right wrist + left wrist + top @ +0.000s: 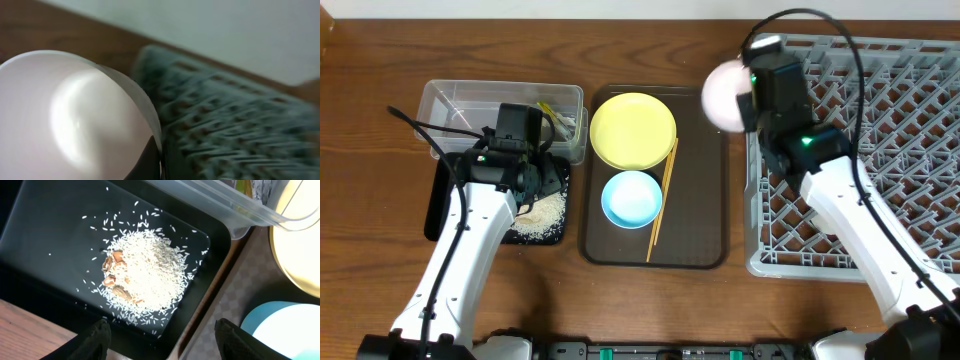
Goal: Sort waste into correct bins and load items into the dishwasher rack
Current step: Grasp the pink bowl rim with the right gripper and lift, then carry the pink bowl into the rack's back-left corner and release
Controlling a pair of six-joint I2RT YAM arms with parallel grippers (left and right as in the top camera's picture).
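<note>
The grey dishwasher rack has a corner nearest the brown tray. Next, my right gripper releases the pinkish-white bowl in the grey dishwasher rack's far corner (786,70) (169,86) there.
My right gripper (748,95) is shut on the rim of the pinkish-white bowl (724,95), held in the air between the brown tray and the grey dishwasher rack (880,150); the bowl (75,115) fills the right wrist view, the rack (235,125) blurred behind it. My left gripper (160,340) is open and empty over the black tray (45,240), where a rice heap (145,275) lies. The clear tub (450,105) holds the yellow-green wrapper (560,120). The yellow plate (633,130), blue bowl (631,198) and chopsticks (662,195) lie on the brown tray. The cup is in the rack, partly hidden under my right arm.
The brown serving tray (705,200) sits in the middle between the bins and the rack. The black tray (438,200) lies in front of the clear tub, partly under my left arm. Wooden tabletop (650,300) runs along the front.
</note>
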